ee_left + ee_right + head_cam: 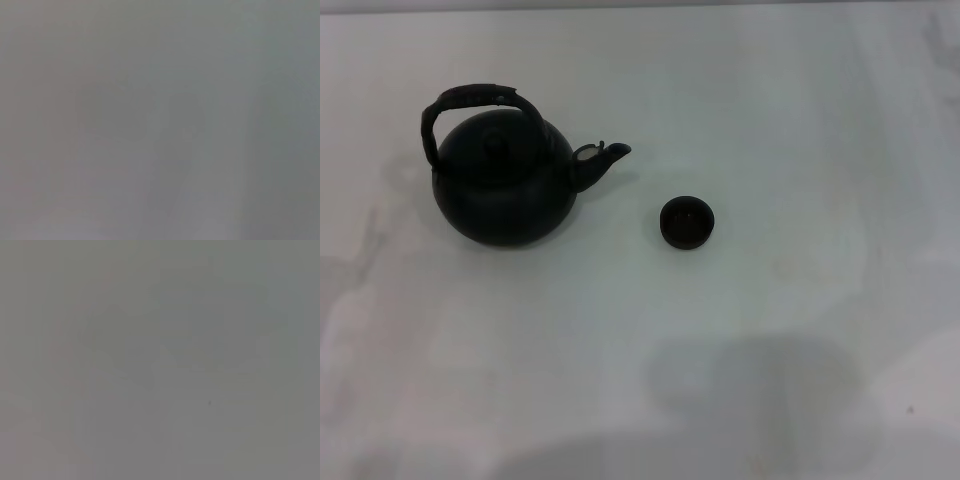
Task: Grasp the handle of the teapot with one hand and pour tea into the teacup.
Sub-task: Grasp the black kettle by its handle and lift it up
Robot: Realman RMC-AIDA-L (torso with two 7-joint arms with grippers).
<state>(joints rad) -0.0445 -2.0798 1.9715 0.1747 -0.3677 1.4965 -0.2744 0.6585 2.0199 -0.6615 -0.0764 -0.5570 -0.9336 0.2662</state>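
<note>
Next, my left gripper grabs the black teapot by the upright side of its handle [429, 143], the side farthest from the teapot's spout.
A large round black teapot [505, 190] stands upright on the white table [770, 100], left of centre in the head view. Its arched dark handle [470, 98] loops over the knobbed lid, and its short spout [605, 157] points right. A small dark handleless teacup [687, 222] stands upright to the right of the spout, apart from the pot. Neither gripper shows in the head view. Both wrist views show only a plain grey surface, with no fingers and none of the task's objects.
The white table fills the head view on all sides of the pot and cup. Soft shadows lie along its near edge.
</note>
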